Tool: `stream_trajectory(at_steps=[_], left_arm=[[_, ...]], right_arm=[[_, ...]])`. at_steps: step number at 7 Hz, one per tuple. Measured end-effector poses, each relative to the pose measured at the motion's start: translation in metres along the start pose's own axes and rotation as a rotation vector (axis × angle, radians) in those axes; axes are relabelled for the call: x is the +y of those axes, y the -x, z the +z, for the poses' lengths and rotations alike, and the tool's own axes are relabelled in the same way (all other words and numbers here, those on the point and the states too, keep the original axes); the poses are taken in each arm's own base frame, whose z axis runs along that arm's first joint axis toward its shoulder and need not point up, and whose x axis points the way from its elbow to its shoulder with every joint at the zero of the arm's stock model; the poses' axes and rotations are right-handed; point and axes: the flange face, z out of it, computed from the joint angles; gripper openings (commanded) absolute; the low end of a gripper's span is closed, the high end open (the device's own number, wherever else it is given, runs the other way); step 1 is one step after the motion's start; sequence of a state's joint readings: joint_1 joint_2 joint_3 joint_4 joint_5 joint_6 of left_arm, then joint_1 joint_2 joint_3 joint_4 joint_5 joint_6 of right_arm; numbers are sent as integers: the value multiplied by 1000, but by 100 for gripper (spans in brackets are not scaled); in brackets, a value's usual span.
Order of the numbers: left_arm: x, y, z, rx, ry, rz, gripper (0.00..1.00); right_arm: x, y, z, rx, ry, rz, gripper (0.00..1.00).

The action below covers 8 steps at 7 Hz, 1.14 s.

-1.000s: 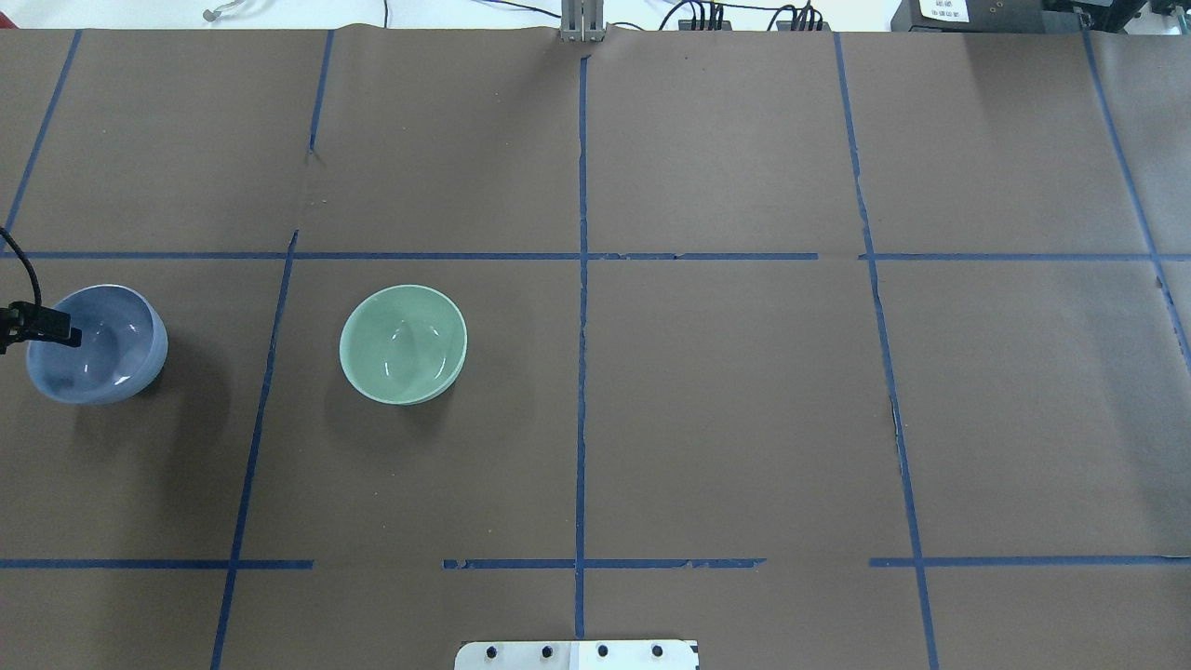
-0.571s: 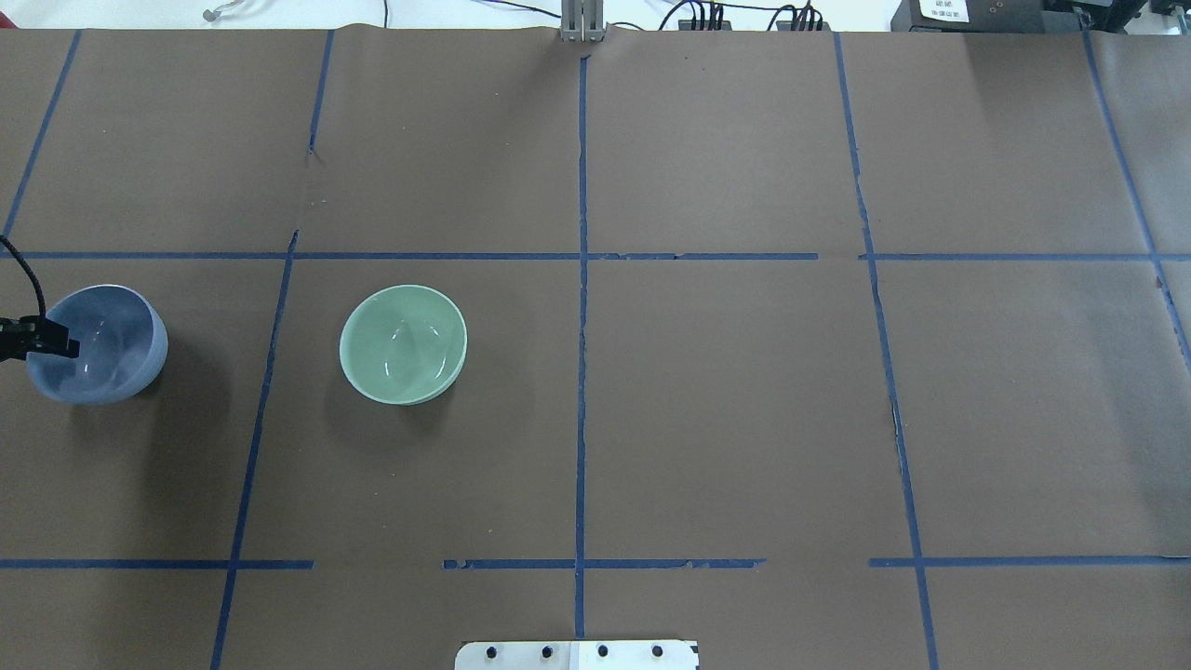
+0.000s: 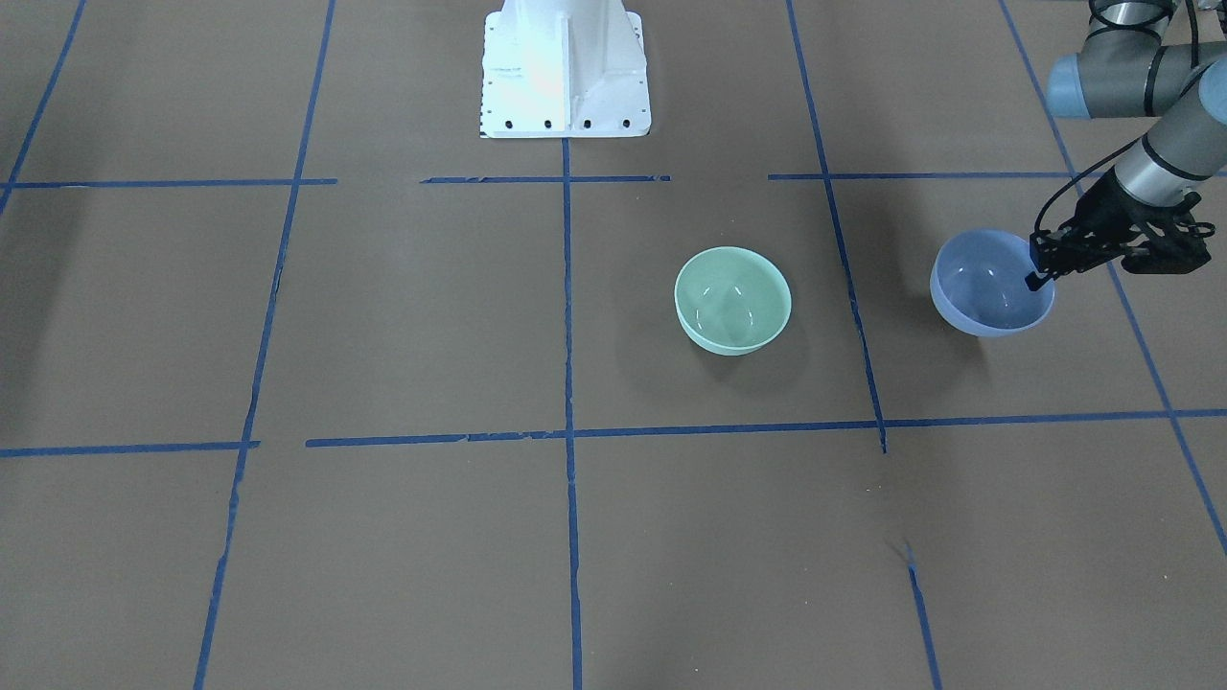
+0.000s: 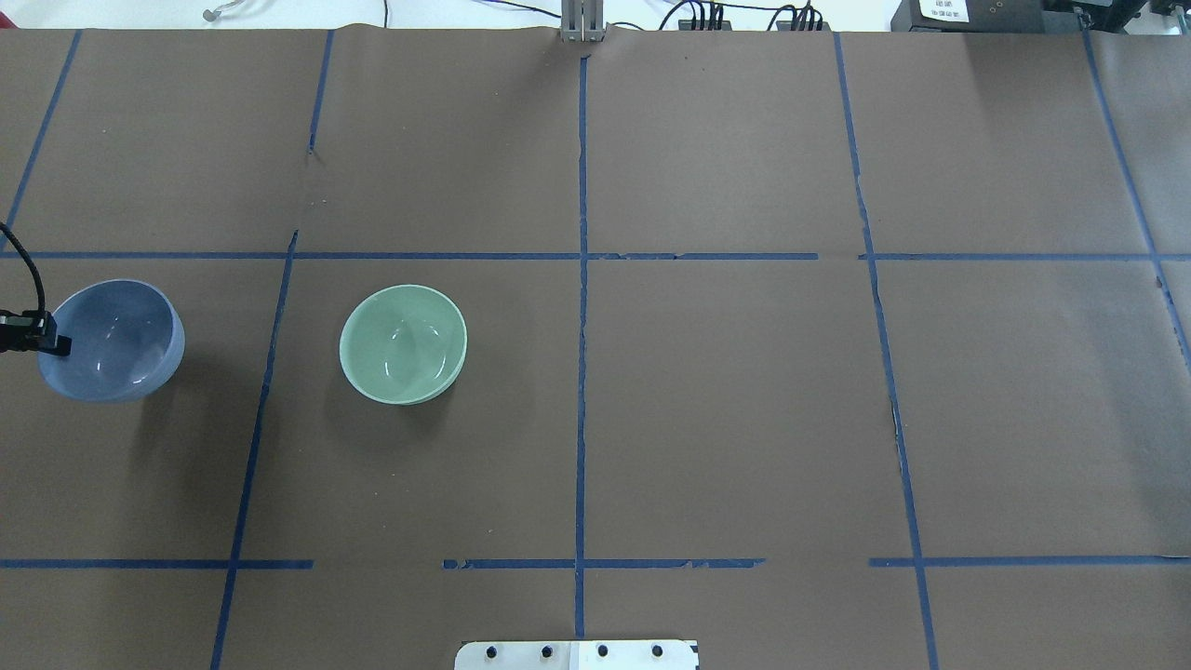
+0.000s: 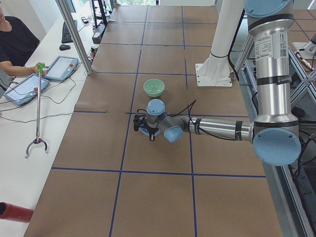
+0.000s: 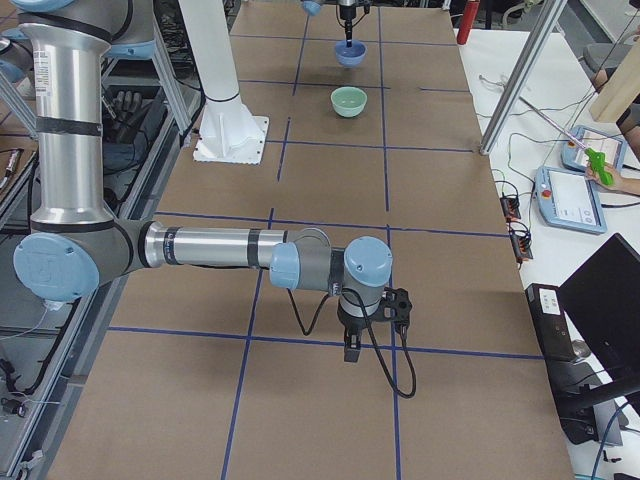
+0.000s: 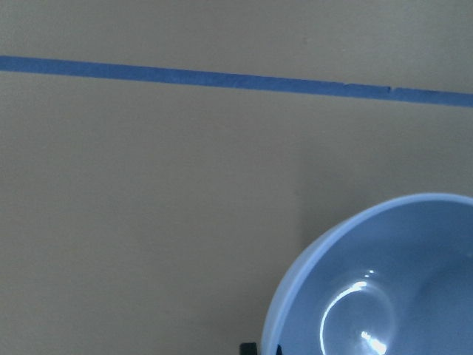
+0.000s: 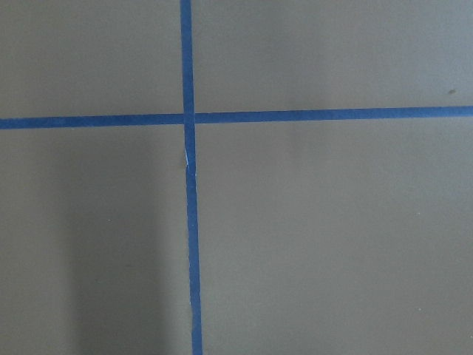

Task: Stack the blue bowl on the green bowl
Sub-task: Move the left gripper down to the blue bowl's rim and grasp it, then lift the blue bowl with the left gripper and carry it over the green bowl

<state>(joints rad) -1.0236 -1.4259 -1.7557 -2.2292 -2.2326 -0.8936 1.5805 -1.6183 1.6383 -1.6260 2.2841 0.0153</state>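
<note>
Next, I let go of the blue bowl with my left gripper when it is nested upright inside the empty green bowl (image 3: 735,298), centred within that bowl's rim.
The blue bowl (image 4: 116,342) is at the table's far left, and it also shows in the front-facing view (image 3: 987,285) and the left wrist view (image 7: 384,288). My left gripper (image 4: 58,345) is shut on its left rim, one finger inside and one outside (image 3: 1038,272). The bowl is slightly tilted and seems just off the paper. The green bowl (image 4: 402,343) stands empty and upright to its right, about one bowl width away (image 3: 732,299). My right gripper (image 6: 352,348) hangs high over bare paper far off. I cannot tell whether it is open.
Brown paper with a blue tape grid (image 4: 582,372) covers the table. The white robot base plate (image 3: 564,72) is at the near middle edge. Tablets (image 5: 59,68) and a grabber stick (image 5: 37,113) lie on the side bench, beside an operator.
The blue bowl has shifted a little to the right, toward the green bowl, and risen slightly with my left gripper on its rim. The green bowl has not moved.
</note>
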Motion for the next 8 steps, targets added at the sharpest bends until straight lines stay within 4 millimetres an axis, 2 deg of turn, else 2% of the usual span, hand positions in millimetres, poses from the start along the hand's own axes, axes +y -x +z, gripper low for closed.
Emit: stream_trajectory(at_steps=[2, 3, 4, 5, 6, 7, 8], left_arm=[[-2, -43, -52, -8, 18, -19, 0], [-10, -58, -85, -27, 5, -36, 0], [-19, -81, -118, -40, -7, -49, 0], [-27, -113, -147, -46, -12, -60, 0], [-31, -143, -167, -45, -10, -83, 0], [-30, -177, -171, -29, 3, -124, 0], [-19, -217, -153, -2, 39, -164, 0]], right_arm=[[0, 0, 0, 0, 0, 0, 100], [0, 0, 0, 0, -1, 1, 100], [0, 0, 0, 0, 0, 1, 100], [0, 0, 0, 0, 0, 0, 100], [0, 0, 0, 0, 0, 0, 100], [0, 0, 0, 0, 0, 0, 100], [0, 0, 0, 0, 0, 0, 100]])
